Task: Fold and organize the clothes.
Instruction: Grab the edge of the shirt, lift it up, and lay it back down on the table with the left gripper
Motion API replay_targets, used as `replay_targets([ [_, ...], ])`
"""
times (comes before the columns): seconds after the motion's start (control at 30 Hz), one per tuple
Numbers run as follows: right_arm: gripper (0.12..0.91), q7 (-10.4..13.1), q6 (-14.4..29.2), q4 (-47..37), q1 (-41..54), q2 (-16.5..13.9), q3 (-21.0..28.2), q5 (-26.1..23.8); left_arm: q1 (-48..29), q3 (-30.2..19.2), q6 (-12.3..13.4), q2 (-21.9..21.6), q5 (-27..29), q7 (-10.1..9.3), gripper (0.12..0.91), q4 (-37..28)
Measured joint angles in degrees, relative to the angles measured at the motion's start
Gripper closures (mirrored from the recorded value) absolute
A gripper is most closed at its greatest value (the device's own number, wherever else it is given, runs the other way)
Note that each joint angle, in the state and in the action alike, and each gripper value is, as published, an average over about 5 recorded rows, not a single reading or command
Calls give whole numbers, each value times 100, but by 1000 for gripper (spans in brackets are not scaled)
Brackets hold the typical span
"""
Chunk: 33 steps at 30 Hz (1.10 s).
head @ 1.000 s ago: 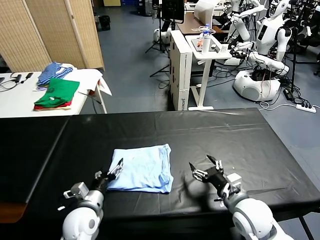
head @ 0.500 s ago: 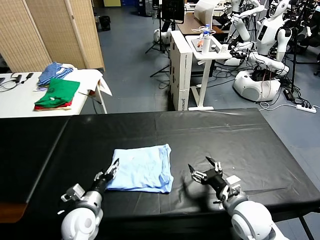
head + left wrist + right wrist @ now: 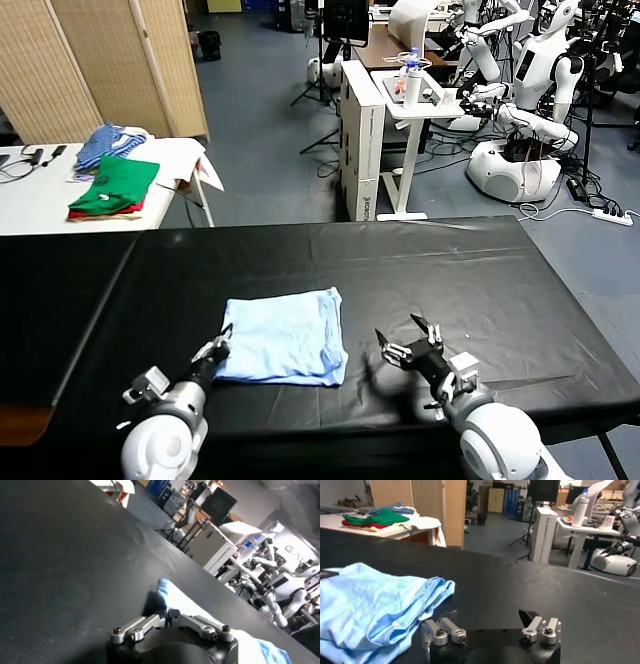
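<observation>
The robot's left gripper will release the light sky-blue T-shirt on the left part of the black table (image 3: 229, 346), with its pinched edge at the right. The shirt lies folded on the table now.
The light sky-blue T-shirt (image 3: 285, 335) lies folded into a rough square on the black table (image 3: 430, 265), plain side up. My left gripper (image 3: 217, 350) is at the middle of its left side, shut on the shirt's edge. In the left wrist view the fingers meet at that gripper (image 3: 166, 614) with a fold of the blue T-shirt (image 3: 192, 604) pinched between them. My right gripper (image 3: 408, 340) hovers low over bare table to the right of the shirt, open and empty. The right wrist view shows the gripper (image 3: 488, 616) with its jaws wide apart and the T-shirt (image 3: 370, 600) off to one side.
A white side table at the far left carries folded green and red garments (image 3: 115, 188) and a blue-and-white striped bundle (image 3: 108, 142). Beyond the black table are a white cart (image 3: 410, 100) and other robots (image 3: 520, 120). Bare black tabletop stretches behind and to the right of the shirt.
My left gripper has gone from wide open to shut on the shirt's left edge. The right gripper has drifted slightly and stayed open.
</observation>
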<state>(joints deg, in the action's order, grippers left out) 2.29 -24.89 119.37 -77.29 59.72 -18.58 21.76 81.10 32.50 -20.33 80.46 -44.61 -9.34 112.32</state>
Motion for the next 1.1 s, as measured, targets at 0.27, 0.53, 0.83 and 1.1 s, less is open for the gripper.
replay_targets([
  [0.27, 118, 0, 8, -31, 20, 24, -9, -3, 206, 144, 119, -607, 1347, 38, 864, 210],
  [0.53, 118, 0, 19, -89, 58, 106, 36, -4, 516, 833, 109, -1875, 1459, 72, 864, 305],
  [0.83, 118, 0, 31, -131, 75, 170, 73, -10, 888, 1992, 38, -3143, 1313, 103, 864, 307],
  [1.1, 118, 0, 43, -43, -73, 185, 3, -57, 857, 2150, -139, -3157, 1321, -122, 864, 723],
])
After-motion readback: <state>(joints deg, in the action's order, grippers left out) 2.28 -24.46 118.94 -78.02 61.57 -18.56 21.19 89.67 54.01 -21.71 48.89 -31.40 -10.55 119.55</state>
